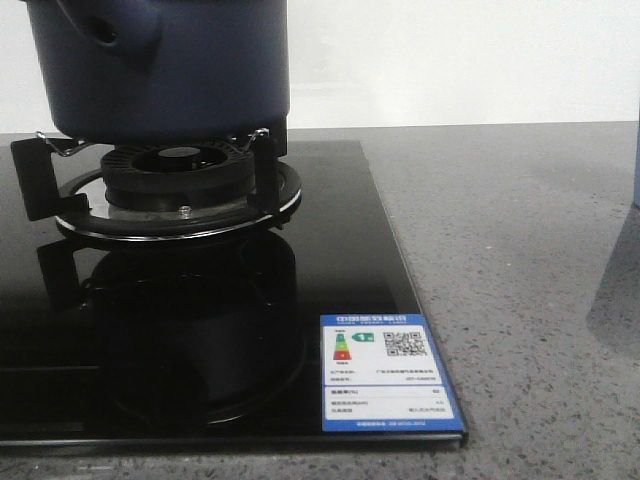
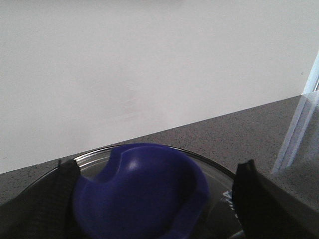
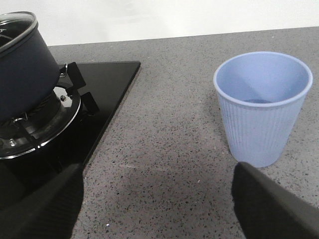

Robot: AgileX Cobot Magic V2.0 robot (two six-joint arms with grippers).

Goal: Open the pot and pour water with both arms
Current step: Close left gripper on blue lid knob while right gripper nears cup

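The robot's right gripper will close around the ribbed side (image 1: 637, 160) (image 3: 255, 129) of the pale blue cup, well below the cup's rim.
The dark navy pot (image 1: 170, 70) stands on the gas burner (image 1: 175, 180) at the front view's upper left, its stubby side handle (image 1: 120, 35) facing the camera. From the right wrist view, the pot (image 3: 22, 69) still carries its glass lid (image 3: 15, 25). My left gripper (image 2: 158, 172) is open and straddles the lid's blue knob (image 2: 142, 194). One finger is at the knob's side, while the other finger (image 2: 254, 199) stands off it. My right gripper (image 3: 159, 172) is open over bare countertop, with nothing between its fingers.
A pale blue ribbed cup (image 3: 261, 107) stands upright on the grey speckled countertop (image 3: 164, 124) beside my right gripper; a sliver of the cup (image 1: 636, 150) shows in the front view. The black glass hob (image 1: 330, 250) carries a label (image 1: 385, 385) at its corner.
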